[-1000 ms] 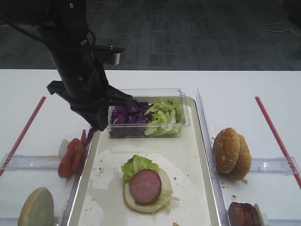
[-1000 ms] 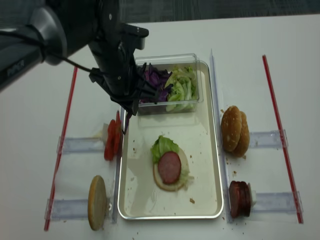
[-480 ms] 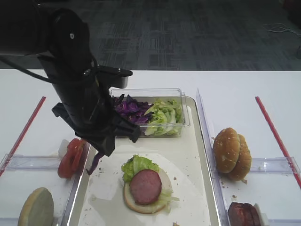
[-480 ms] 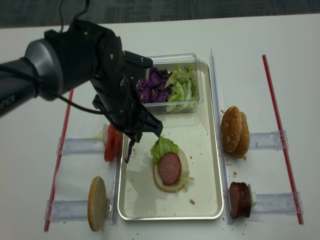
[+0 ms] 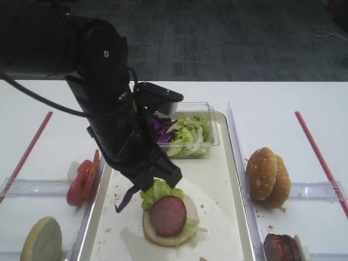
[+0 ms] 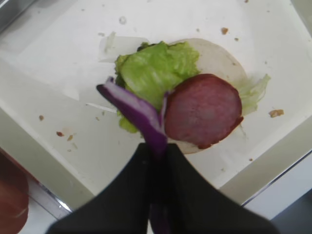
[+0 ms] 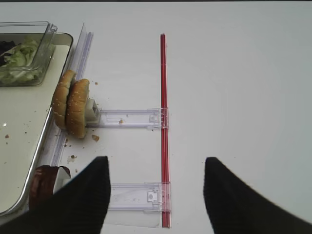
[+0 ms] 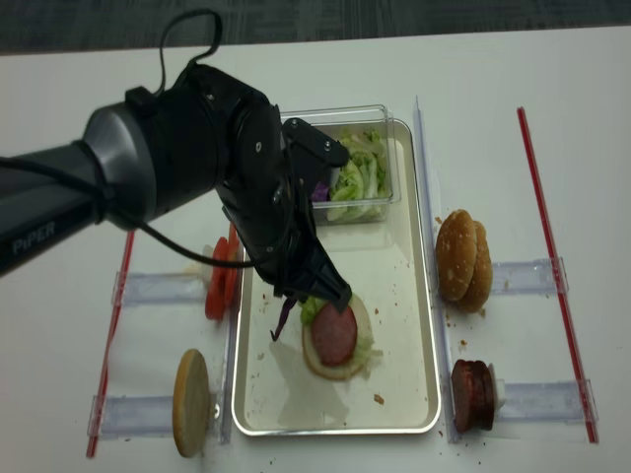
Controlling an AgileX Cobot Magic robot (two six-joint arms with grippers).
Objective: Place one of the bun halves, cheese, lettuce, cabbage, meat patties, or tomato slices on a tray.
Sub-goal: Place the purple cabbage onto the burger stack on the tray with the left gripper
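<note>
A meat patty tops the bun half in the tray. Next, I release the piece of purple cabbage from my left gripper on the meat patty [image 8: 320, 341] [image 6: 191, 126].
My left gripper [image 6: 157, 148] is shut on a purple cabbage strip [image 6: 131, 109]. The strip hangs just above the cream tray [image 5: 220, 174], at the left edge of a bun half [image 5: 163, 237] topped with lettuce [image 5: 159, 191] and a meat patty [image 5: 168, 215]. From the overhead view the cabbage strip [image 8: 284, 318] dangles below the left gripper [image 8: 298, 302], beside the stack. My right gripper [image 7: 156, 163] stands open over bare table right of the tray, nothing between its fingers.
A clear box [image 5: 187, 130] of cabbage and lettuce sits at the tray's far end. Tomato slices [image 5: 81, 182] and a bun half [image 5: 41, 239] stand left of the tray. Two bun halves [image 5: 267, 176] and meat patties [image 5: 281, 247] stand on the right, by a red strip [image 7: 164, 126].
My left gripper has carried the cabbage strip from beside the clear box toward the front and right, down to the bun stack on the tray.
</note>
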